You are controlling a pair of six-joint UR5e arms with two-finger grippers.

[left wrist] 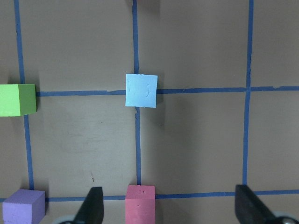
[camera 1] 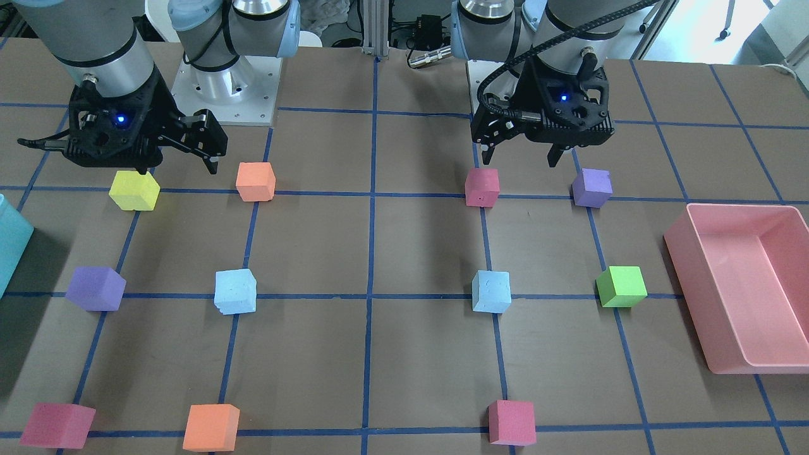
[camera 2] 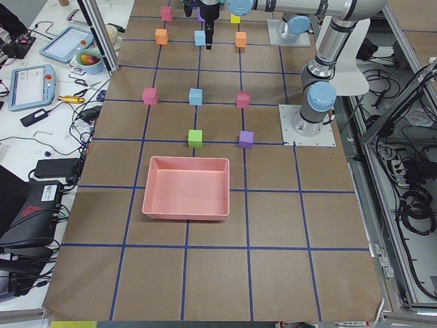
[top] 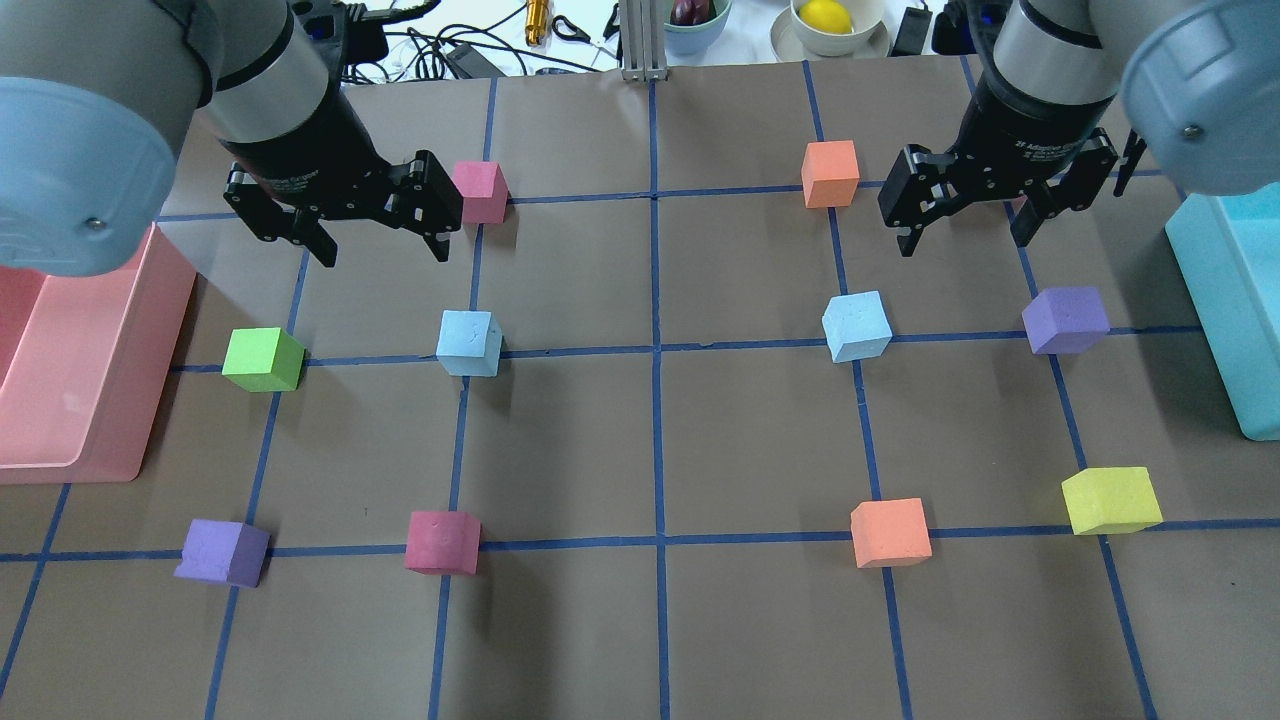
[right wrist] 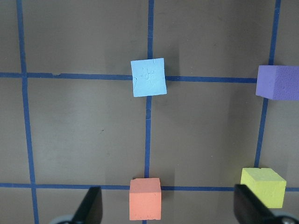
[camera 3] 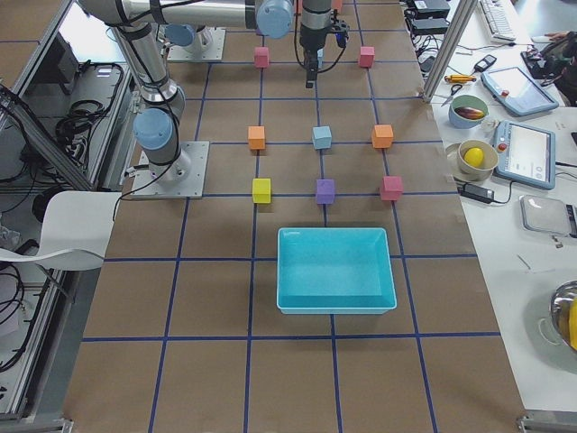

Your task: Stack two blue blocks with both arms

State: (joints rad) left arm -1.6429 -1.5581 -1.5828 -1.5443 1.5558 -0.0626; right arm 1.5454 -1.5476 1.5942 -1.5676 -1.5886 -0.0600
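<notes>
The pale blue block nearer the teal box is my right gripper's target. It will close on the opposite sides (camera 1: 235, 292) (right wrist: 148, 78) of that block.
Two pale blue blocks sit apart on the table's middle grid line. One is on my left side (top: 469, 342) (camera 1: 491, 291) and shows in the left wrist view (left wrist: 141, 90). The other is on my right side (top: 856, 326) (camera 1: 236, 291) and shows in the right wrist view (right wrist: 148, 77). My left gripper (top: 383, 252) (camera 1: 521, 158) (left wrist: 170, 212) is open and empty, held high above the table, short of its blue block. My right gripper (top: 965, 240) (camera 1: 180, 167) (right wrist: 168, 211) is open and empty, likewise raised.
A pink tray (top: 60, 400) stands at the left edge and a teal box (top: 1230, 300) at the right edge. Other cubes lie on grid crossings: green (top: 262, 359), purple (top: 1066, 319), pink (top: 442, 542), orange (top: 889, 533), yellow (top: 1110, 499).
</notes>
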